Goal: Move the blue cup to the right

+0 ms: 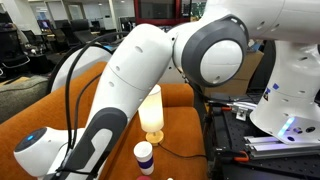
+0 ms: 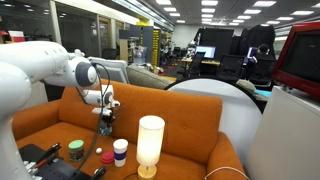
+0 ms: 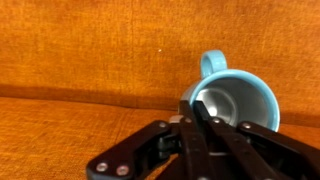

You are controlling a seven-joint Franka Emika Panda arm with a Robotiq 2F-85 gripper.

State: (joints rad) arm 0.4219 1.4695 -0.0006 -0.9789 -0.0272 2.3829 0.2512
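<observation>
Next, my gripper lets go of the blue cup on the orange seat point(image 1: 122, 174) beside the small red thing, near the white-topped cylinder. The blue cup is now held over the sofa seat.
The blue cup point(image 3: 240, 100) is a light blue mug with a handle, and in the wrist view its opening faces the camera. My gripper point(image 3: 196, 108) is shut on its rim, in front of the orange sofa backrest. In an exterior view the gripper point(image 2: 105, 110) points down over the sofa seat with the light blue cup point(image 2: 104, 122) under it. A small cylinder with a white top and a dark purple band point(image 2: 120, 152) stands apart on the seat next to the lamp. It also shows in an exterior view point(image 1: 144, 157), where my own arm hides the gripper.
A tall cream lamp point(image 2: 150, 145) point(image 1: 152, 110) stands on the orange sofa seat point(image 2: 60, 130). A green-lidded jar point(image 2: 76, 152) and a small red thing point(image 2: 100, 156) sit near the seat's front. My arm point(image 1: 120, 90) fills the foreground. Black equipment point(image 1: 240, 130) stands beside the sofa.
</observation>
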